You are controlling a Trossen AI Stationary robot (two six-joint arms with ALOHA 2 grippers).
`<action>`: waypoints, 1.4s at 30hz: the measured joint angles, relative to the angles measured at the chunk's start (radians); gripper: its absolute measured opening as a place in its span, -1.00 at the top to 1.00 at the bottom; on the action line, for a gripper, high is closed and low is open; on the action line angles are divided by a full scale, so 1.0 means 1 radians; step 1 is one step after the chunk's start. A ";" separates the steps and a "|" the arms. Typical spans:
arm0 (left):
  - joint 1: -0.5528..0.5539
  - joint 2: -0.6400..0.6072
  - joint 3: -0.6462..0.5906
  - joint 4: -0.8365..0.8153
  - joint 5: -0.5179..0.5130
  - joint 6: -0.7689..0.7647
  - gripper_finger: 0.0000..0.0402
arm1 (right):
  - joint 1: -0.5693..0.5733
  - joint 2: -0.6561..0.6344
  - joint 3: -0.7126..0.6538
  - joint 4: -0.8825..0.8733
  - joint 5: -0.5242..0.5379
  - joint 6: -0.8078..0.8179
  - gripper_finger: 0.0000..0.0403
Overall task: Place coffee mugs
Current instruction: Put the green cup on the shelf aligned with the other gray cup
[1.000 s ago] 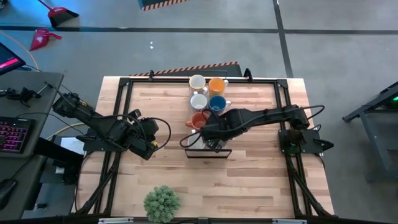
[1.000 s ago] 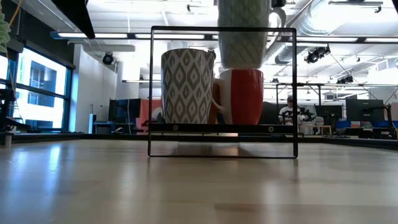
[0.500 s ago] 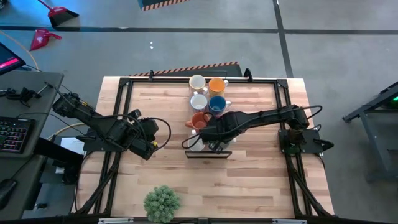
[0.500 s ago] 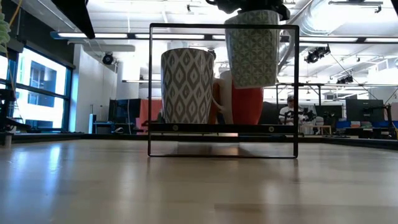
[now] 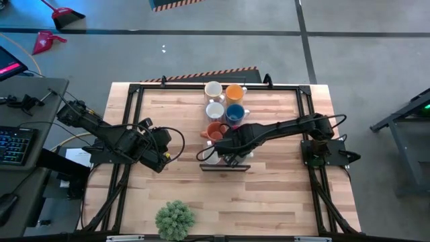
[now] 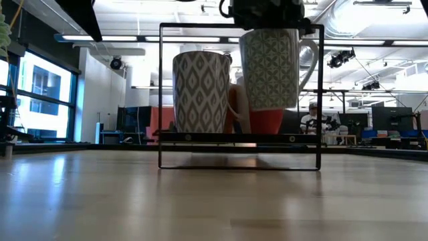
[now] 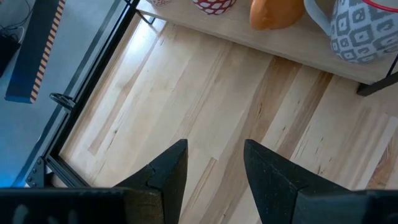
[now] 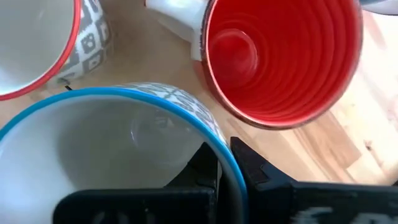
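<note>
I need to use my right gripper to set the blue-rimmed mug down on the black wire rack [image 5: 234,159], beside the grey patterned mug.
My right gripper [image 5: 227,153] hangs over a black wire rack [image 6: 200,28] and is shut on a patterned coffee mug with a blue rim [image 6: 269,67]. That mug hangs inside the rack's frame, beside a grey patterned mug [image 6: 200,92] that stands on the rack's shelf. A red mug [image 8: 280,56] stands just behind them. More coffee mugs, white [image 5: 213,89], orange [image 5: 234,92] and blue [image 5: 235,112], stand in a cluster toward the far edge. My left gripper [image 7: 214,168] waits open above bare table on the left. My right gripper pinches the mug's rim [image 8: 219,148], with one finger [image 8: 205,167] inside the cup and the other outside its wall. The fingers come from above, pointing down. The mug hangs upright below them, its base clear of the rack's shelf and its handle [image 6: 309,61] on the far side from the grey mug.
A green spiky plant ball [image 5: 175,218] sits near the table's front edge. A black frame [image 5: 134,91] runs around the tabletop. Bare wood lies between the rack and the front edge.
My right gripper has gone down with the blue-rimmed mug. The mug, which earlier had its top above the rack's top bar, now hangs lower inside the frame, next to the grey patterned mug.
</note>
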 joint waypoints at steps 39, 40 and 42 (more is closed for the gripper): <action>0.000 0.000 0.000 0.000 -0.001 0.037 0.27 | -0.001 0.004 -0.113 0.144 -0.016 0.035 1.00; 0.000 0.000 0.000 0.000 -0.001 0.037 0.27 | 0.000 0.004 -0.123 0.148 -0.027 0.035 1.00; 0.000 0.000 0.000 0.000 -0.001 0.036 0.27 | 0.002 0.003 -0.137 0.173 -0.033 0.039 1.00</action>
